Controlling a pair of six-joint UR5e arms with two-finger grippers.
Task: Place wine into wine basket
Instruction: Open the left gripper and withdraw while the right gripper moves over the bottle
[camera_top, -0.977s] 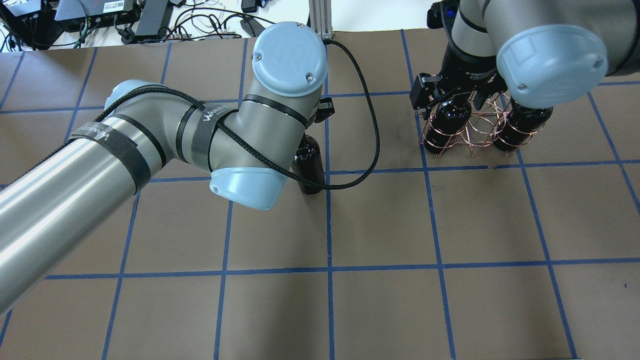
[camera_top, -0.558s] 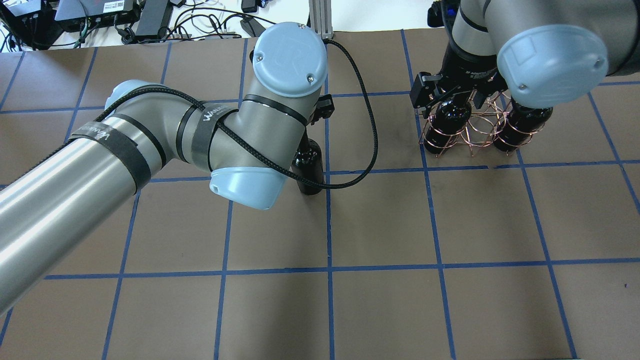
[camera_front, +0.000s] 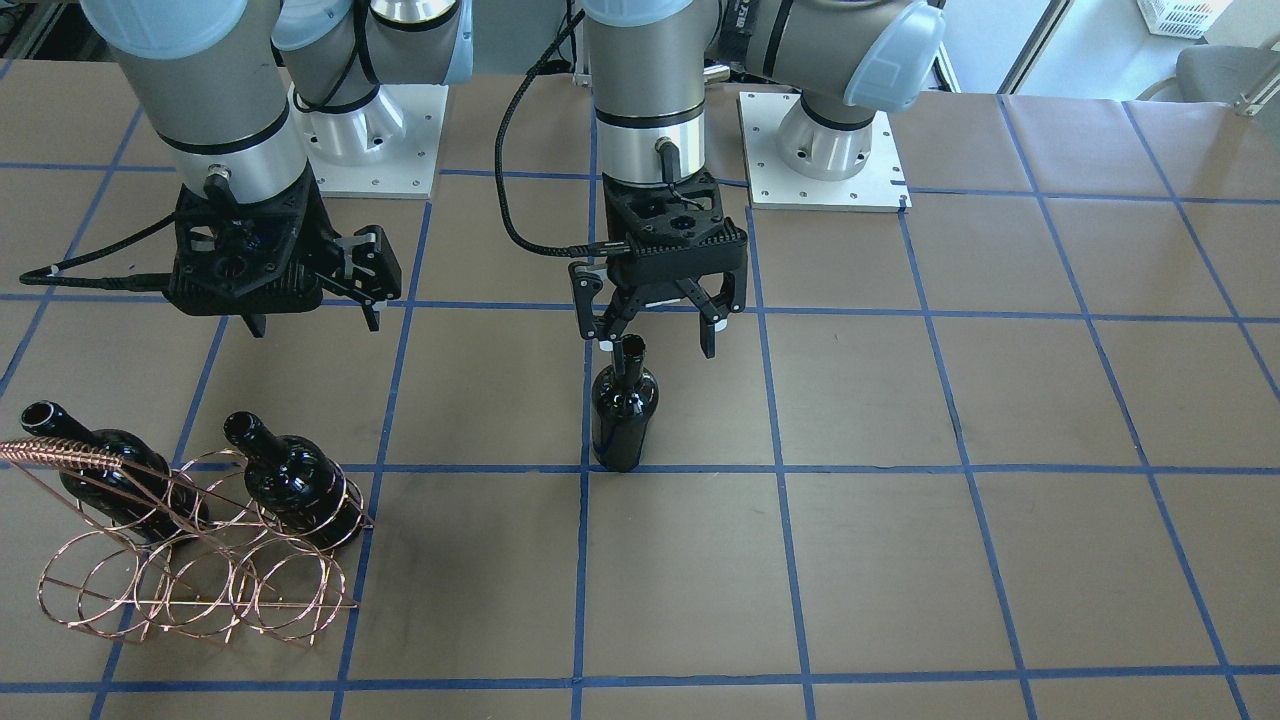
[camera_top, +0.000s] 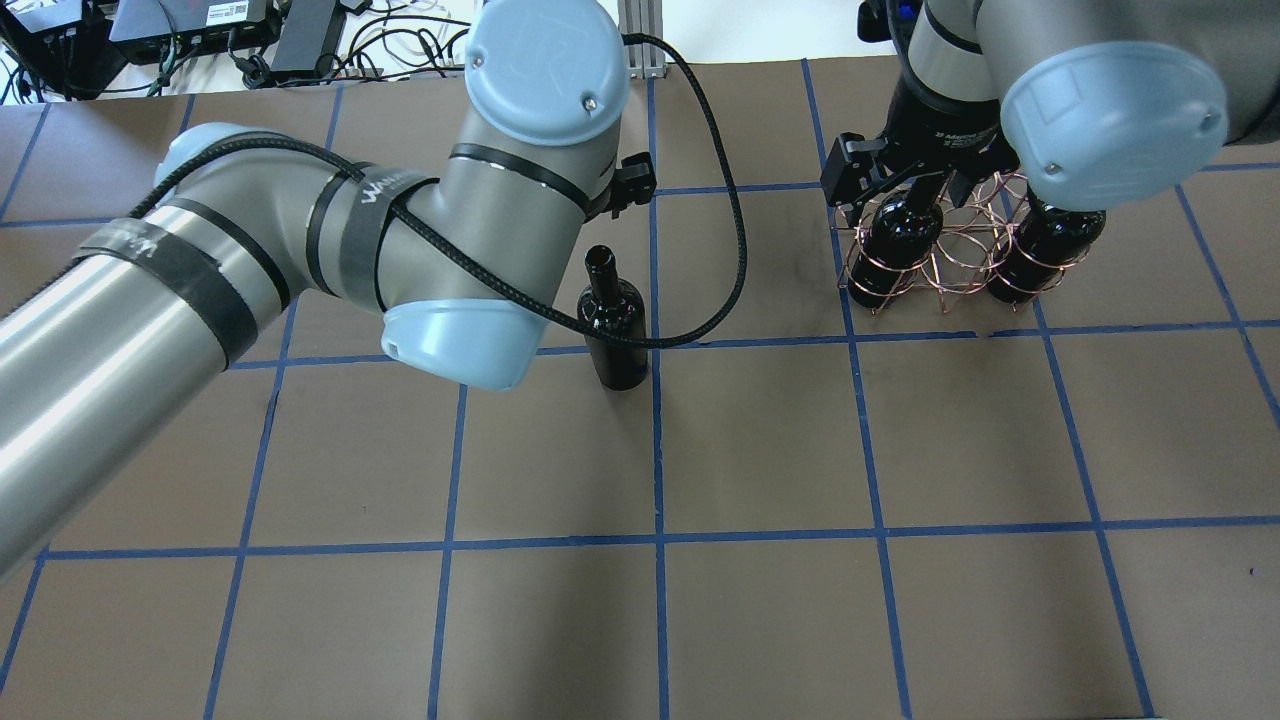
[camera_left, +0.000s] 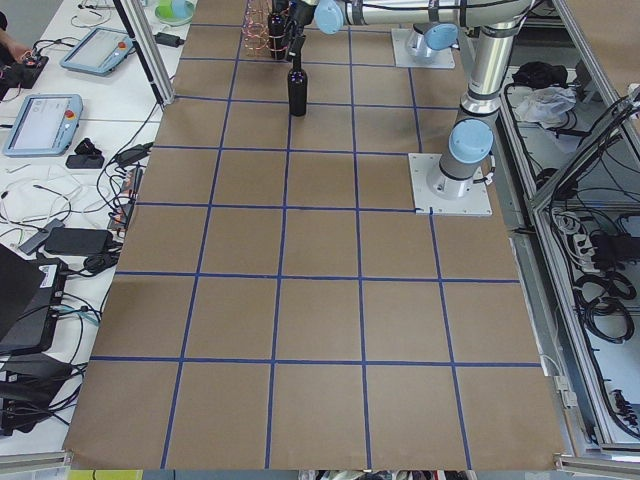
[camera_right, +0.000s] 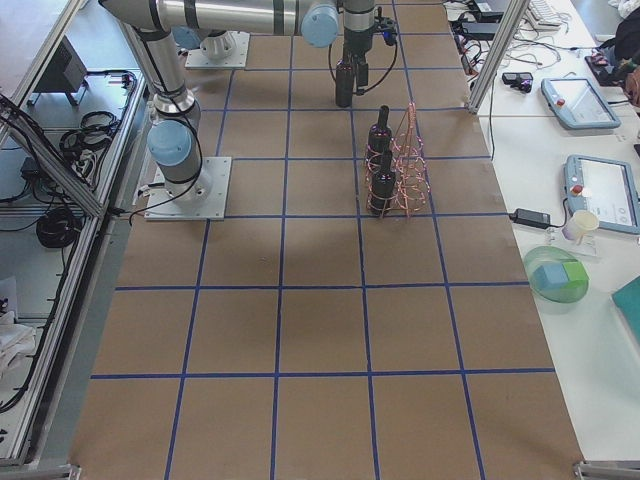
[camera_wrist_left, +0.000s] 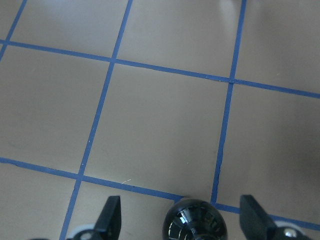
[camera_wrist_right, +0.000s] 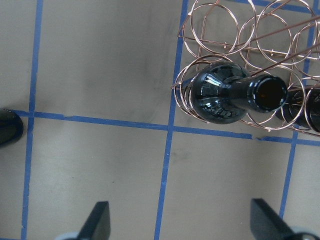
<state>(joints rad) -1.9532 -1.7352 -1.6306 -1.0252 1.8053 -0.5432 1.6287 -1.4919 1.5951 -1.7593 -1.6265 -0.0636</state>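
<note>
The wine bottle stands upright on the middle of the table, and my right gripper should go to the neck (camera_front: 629, 362) of it next and close there.
A dark glass wine bottle (camera_top: 612, 322) stands upright on the table's middle, also in the front view (camera_front: 625, 412). My left gripper (camera_front: 657, 343) is open just above it, its neck top level with the fingertips, nearer one finger; the wrist view shows the bottle's top (camera_wrist_left: 195, 228) between the fingers (camera_wrist_left: 111, 220). The copper wire wine basket (camera_top: 950, 262) stands at the far right with two more bottles (camera_top: 900, 235) (camera_top: 1040, 250) in its outer rings; the middle rings hold nothing. My right gripper (camera_front: 315, 305) is open and empty above the basket's bottle (camera_wrist_right: 225, 95).
Brown paper with a blue tape grid (camera_top: 760, 440) covers the table. A black cable (camera_top: 735, 250) loops off my left wrist beside the standing bottle. The two arm bases (camera_front: 820, 150) sit at the robot's edge. Cables and devices (camera_top: 300, 40) lie beyond the far edge.
My left arm has risen a little, uncovering the standing bottle's neck. The bottle has stayed put. My right gripper has barely moved.
</note>
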